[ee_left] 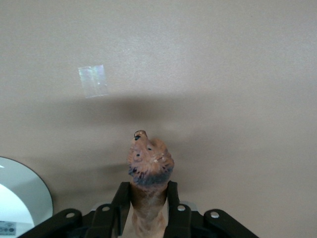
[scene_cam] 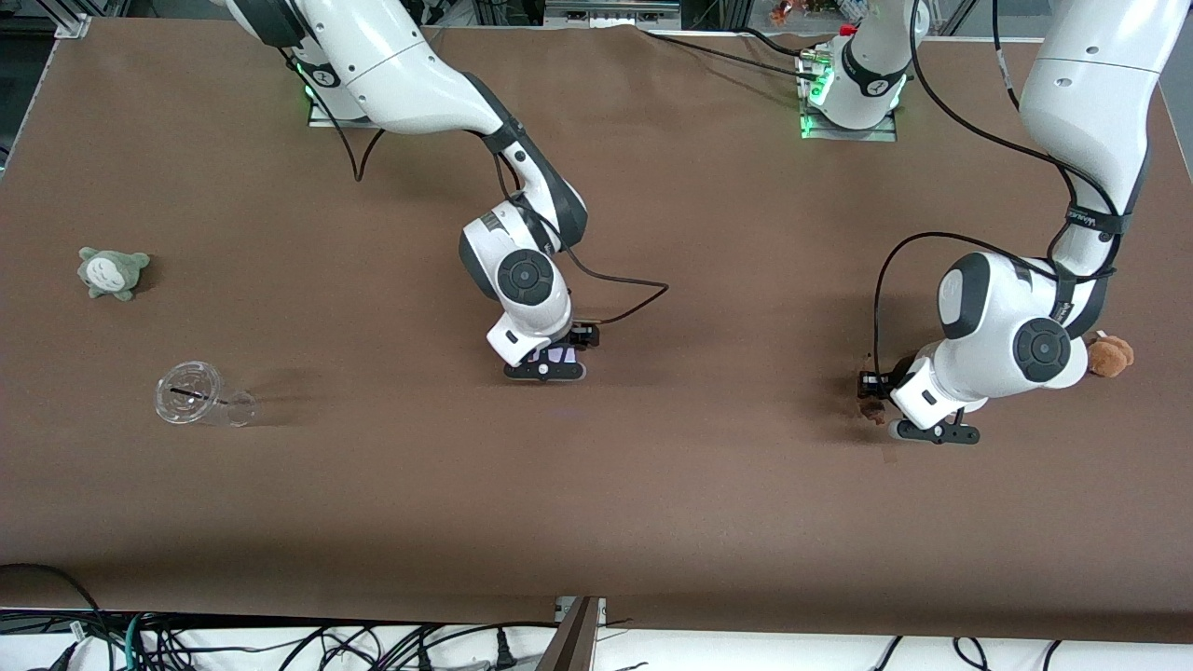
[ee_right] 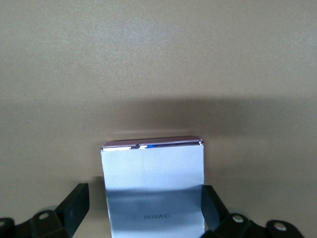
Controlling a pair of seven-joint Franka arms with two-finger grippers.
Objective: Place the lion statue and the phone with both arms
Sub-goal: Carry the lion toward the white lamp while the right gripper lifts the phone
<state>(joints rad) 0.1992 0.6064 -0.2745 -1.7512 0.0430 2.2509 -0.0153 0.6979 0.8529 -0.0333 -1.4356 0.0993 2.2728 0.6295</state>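
My left gripper needs to release the lion statue on the bare tabletop (scene_cam: 884, 397) (ee_left: 118, 198) near the pale square patch. The statue is now held low over the table.
The lion statue (ee_left: 148, 163) is a small orange-brown figurine with a dark band. It stands out from between the fingers of my left gripper (ee_left: 148, 191), which is shut on its body. In the front view the lion statue (scene_cam: 874, 410) and the left gripper (scene_cam: 884, 399) are low over the table toward the left arm's end. The phone (ee_right: 152, 178) is a pale lavender-white rectangle lying flat on the table between the spread fingers of my right gripper (ee_right: 143, 201), with a gap at one finger. In the front view the phone (scene_cam: 559, 355) peeks out under the right gripper (scene_cam: 557, 362) at mid-table.
A brown plush toy (scene_cam: 1109, 356) lies beside the left arm's wrist. A grey-green plush toy (scene_cam: 112, 272) and a clear plastic cup (scene_cam: 200, 396) on its side lie toward the right arm's end. A pale square patch (ee_left: 93, 81) marks the tabletop.
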